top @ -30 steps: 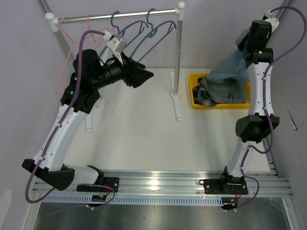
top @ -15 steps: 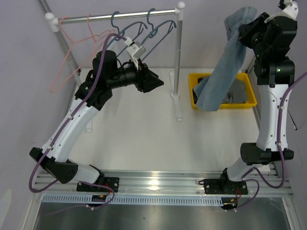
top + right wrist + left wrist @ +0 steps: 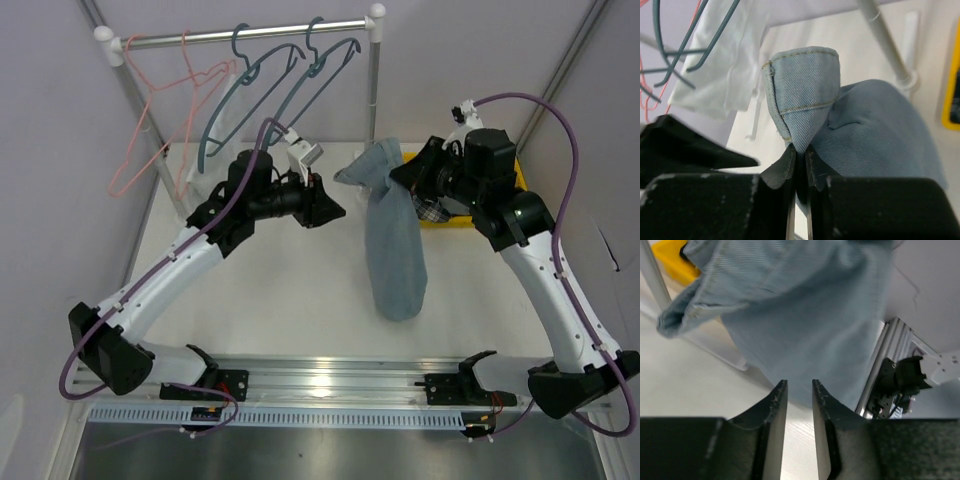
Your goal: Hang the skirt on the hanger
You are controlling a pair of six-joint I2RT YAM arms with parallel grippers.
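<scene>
My right gripper alone is holding the skirt, which hangs in a heap, so my left gripper will open and pinch the skirt's loose corner (image 3: pixel 348 177) to spread it.
A light-blue denim skirt (image 3: pixel 395 240) hangs from my right gripper (image 3: pixel 405 175) over the middle of the table, its lower end near the table surface. In the right wrist view the gripper (image 3: pixel 799 152) is shut on a folded hem of the skirt (image 3: pixel 805 95). My left gripper (image 3: pixel 335 205) points at the skirt from the left, a short way off. In the left wrist view it (image 3: pixel 799 390) is open with a narrow gap and empty, and the skirt (image 3: pixel 805 315) fills the space ahead. Two blue-grey hangers (image 3: pixel 280 75) and two pink hangers (image 3: pixel 150 120) hang on the rail.
A yellow bin (image 3: pixel 520 180) with a plaid cloth (image 3: pixel 432 210) sits at the back right, mostly behind the right arm. The rack's right post (image 3: pixel 374 90) stands just behind the skirt. A white garment (image 3: pixel 228 110) hangs on the rack, and it also shows in the right wrist view (image 3: pixel 725 75).
My right arm swung the skirt from high above the bin leftward to the table's middle. My left arm stretched further right and lower, toward the skirt.
</scene>
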